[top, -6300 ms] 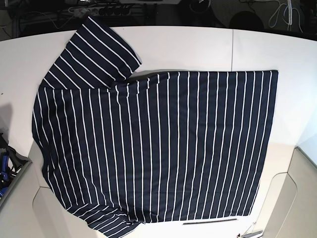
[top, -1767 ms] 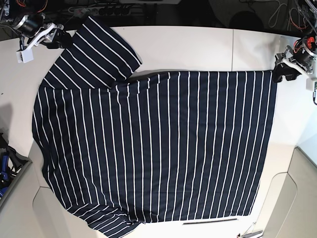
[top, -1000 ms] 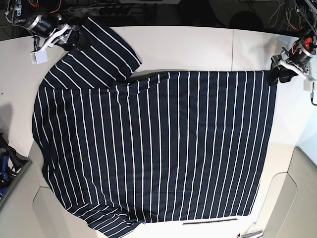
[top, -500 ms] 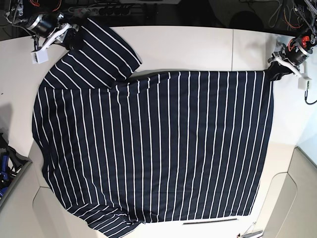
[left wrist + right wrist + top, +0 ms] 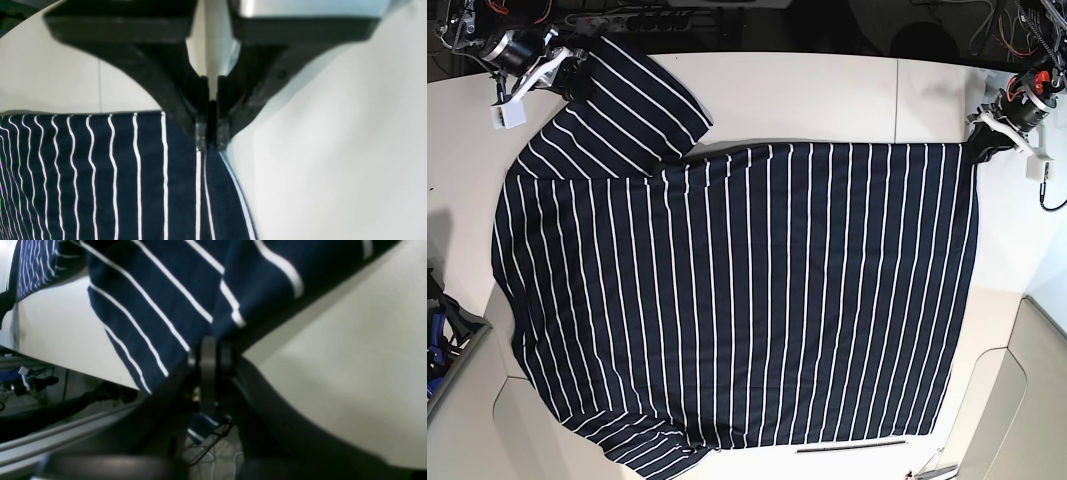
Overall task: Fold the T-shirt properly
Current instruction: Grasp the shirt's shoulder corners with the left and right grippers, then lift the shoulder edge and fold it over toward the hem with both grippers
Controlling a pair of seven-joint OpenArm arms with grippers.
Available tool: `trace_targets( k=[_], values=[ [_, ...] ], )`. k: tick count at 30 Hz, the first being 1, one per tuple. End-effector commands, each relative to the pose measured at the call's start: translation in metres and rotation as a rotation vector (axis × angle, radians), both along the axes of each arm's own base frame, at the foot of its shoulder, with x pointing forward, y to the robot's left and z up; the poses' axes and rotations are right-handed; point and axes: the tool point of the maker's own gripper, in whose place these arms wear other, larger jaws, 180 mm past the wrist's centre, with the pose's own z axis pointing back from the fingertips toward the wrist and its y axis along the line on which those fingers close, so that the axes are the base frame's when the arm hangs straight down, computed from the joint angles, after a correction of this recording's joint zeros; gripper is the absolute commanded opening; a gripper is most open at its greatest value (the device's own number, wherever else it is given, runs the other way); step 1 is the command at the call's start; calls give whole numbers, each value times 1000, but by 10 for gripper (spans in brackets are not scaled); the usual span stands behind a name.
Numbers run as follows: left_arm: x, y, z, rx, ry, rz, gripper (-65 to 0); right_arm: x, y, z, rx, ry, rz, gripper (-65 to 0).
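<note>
Next, my right gripper releases the near shoulder corner on the T-shirt's body, just inside the edge [image 5: 577, 325] facing the blue tool.
The T-shirt [image 5: 747, 290], dark navy with thin white stripes, lies spread flat on the white table [image 5: 827, 90]. My left gripper [image 5: 980, 148] is at the far right and is shut on the shirt's far hem corner. In the left wrist view the fingertips [image 5: 200, 130] pinch the cloth [image 5: 100, 173], the gripper [image 5: 211, 140] closed tight. My right gripper [image 5: 577, 72] is at the far left, shut on the outer edge of the far sleeve. In the right wrist view the gripper [image 5: 208, 353] clamps the striped sleeve [image 5: 160, 290], which is lifted off the table.
A power strip and cables [image 5: 627, 18] lie beyond the table's far edge. A blue tool [image 5: 435, 335] sits at the left edge. A thin dark rod [image 5: 852, 446] lies by the shirt's near side. A table seam [image 5: 897, 100] runs at the far right.
Both arms came into view and closed on the cloth, right on the far sleeve, left on the hem corner. The hem corner has drawn slightly inward; the sleeve edge has lifted.
</note>
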Motion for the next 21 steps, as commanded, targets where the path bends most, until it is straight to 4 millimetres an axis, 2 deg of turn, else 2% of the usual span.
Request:
trace_targets(
  k=[1, 4, 8, 11, 16, 19, 21],
  values=[
    [4, 3, 7, 6, -20, -14, -650, 4, -2, 7, 3, -27, 1, -650],
    [5, 2, 9, -3, -26, -10, -650, 5, 0, 9, 19, -34, -1, -650],
    [6, 11, 14, 5, -41, 15, -650, 6, 1, 14, 14, -38, -6, -650],
    [11, 22, 27, -11, -86, 60, -650, 11, 2, 29, 54, -72, -55, -650],
    [21, 26, 43, 0, -138, 67, -650, 34, -5, 69, 41, -219, -99, -650],
    [35, 26, 52, 0, -179, 66, -650, 59, -6, 93, 3, -323, -81, -650],
    [46, 26, 60, -1, -210, 66, -650, 76, -9, 103, -24, -372, -78, -650]
  ],
)
